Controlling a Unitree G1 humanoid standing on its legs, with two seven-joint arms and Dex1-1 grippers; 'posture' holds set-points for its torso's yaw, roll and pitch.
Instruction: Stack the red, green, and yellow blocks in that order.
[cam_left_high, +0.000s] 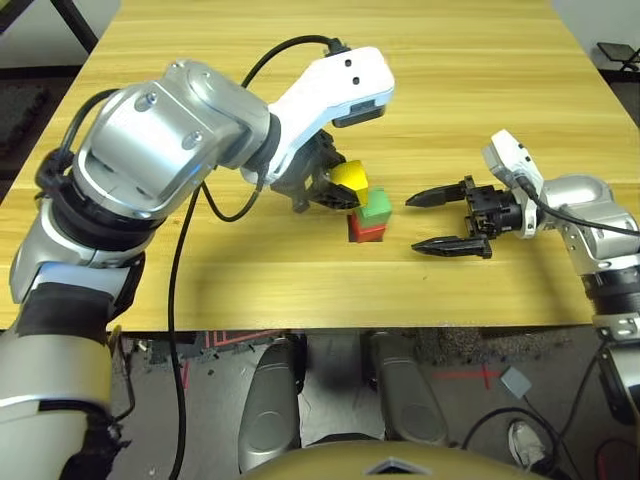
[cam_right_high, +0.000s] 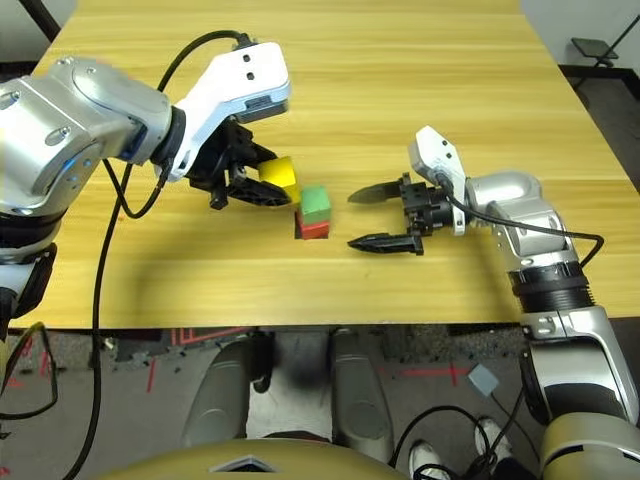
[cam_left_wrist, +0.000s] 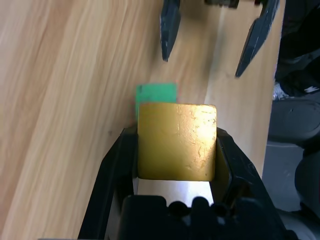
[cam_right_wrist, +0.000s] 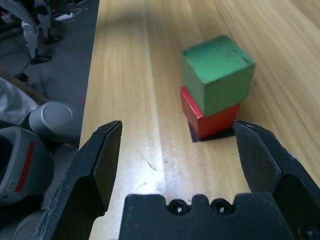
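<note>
The robot's left gripper should release the yellow block on the top of the green block (cam_left_high: 376, 197) (cam_left_wrist: 156, 96), squarely above the red block.
The green block (cam_left_high: 377, 204) sits on the red block (cam_left_high: 366, 231) near the middle of the table, its edges turned a little off the red one's. The yellow block (cam_left_high: 350, 180) hangs just left of and slightly above the green one, with my left gripper (cam_left_high: 335, 190) shut on it; in the left wrist view the yellow block (cam_left_wrist: 177, 141) sits between both fingers, the green block (cam_left_wrist: 156, 94) beyond it. My right gripper (cam_left_high: 440, 222) stands open to the right of the stack, fingers pointing at it, a short gap away. The right wrist view has the green block (cam_right_wrist: 217, 74) on the red (cam_right_wrist: 210, 119).
The wooden table (cam_left_high: 460, 90) stretches bare behind and beside the stack. Its front edge (cam_left_high: 300, 325) runs close below the blocks. A black cable (cam_left_high: 180, 300) hangs from my left arm over the table's front.
</note>
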